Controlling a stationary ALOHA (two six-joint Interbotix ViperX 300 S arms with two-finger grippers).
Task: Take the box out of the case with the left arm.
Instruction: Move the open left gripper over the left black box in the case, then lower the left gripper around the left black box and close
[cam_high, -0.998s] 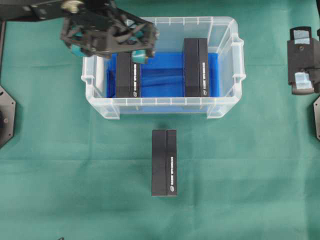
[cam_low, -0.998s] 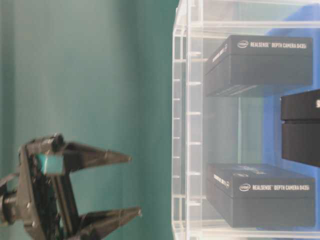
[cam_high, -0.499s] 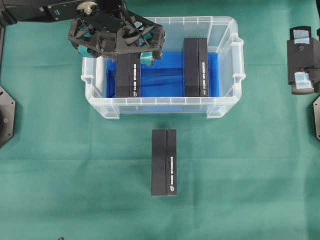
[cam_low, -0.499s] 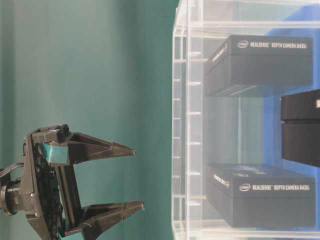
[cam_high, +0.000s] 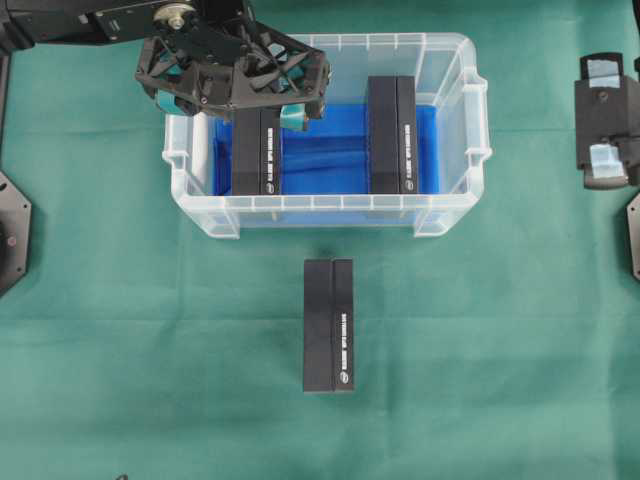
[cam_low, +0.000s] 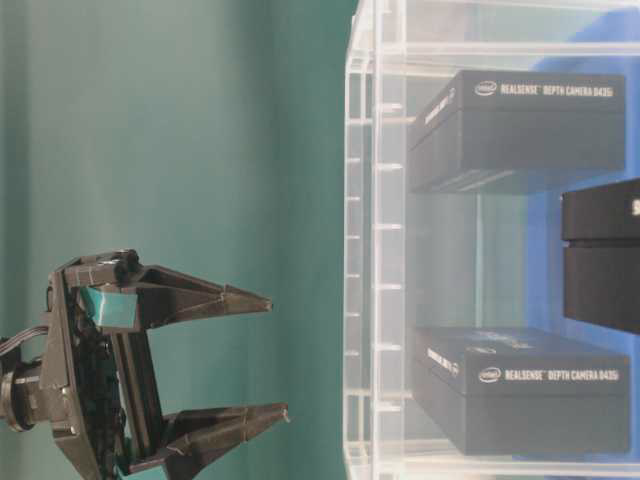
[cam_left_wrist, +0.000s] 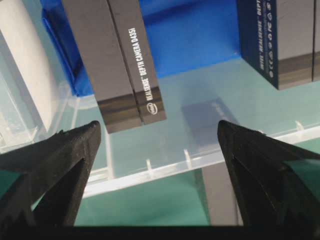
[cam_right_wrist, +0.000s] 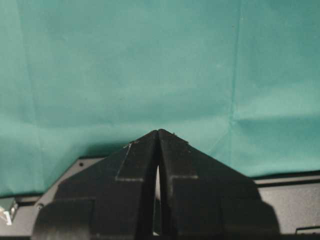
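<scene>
The black box in the clear case is beneath my left gripper, which will close on the box's long sides at its white lettering's far end (cam_high: 258, 133) (cam_left_wrist: 119, 46).
The clear case (cam_high: 455, 130) with a blue floor holds two black boxes lying parallel, a left box (cam_high: 257, 150) and a right box (cam_high: 392, 135). My left gripper (cam_high: 230, 105) hangs open above the case's back left corner, over the far end of the left box and apart from it. In the left wrist view its black fingers (cam_left_wrist: 75, 150) stand wide, the left box (cam_left_wrist: 115, 65) lies ahead between them, and nothing is in the left gripper (cam_left_wrist: 159, 127). From table level the left gripper (cam_low: 277, 355) is above the case's rim (cam_low: 360, 250). My right gripper (cam_right_wrist: 158, 131) is shut and empty.
A third black box (cam_high: 329, 325) lies on the green cloth in front of the case. The right gripper (cam_high: 603, 120) rests at the table's right edge. Black arm bases sit at the far left (cam_high: 12, 230) and far right.
A second ago the left gripper was further left and back; it has shifted right over the left box's far end and lowered slightly, then held still. The jaws stayed open.
</scene>
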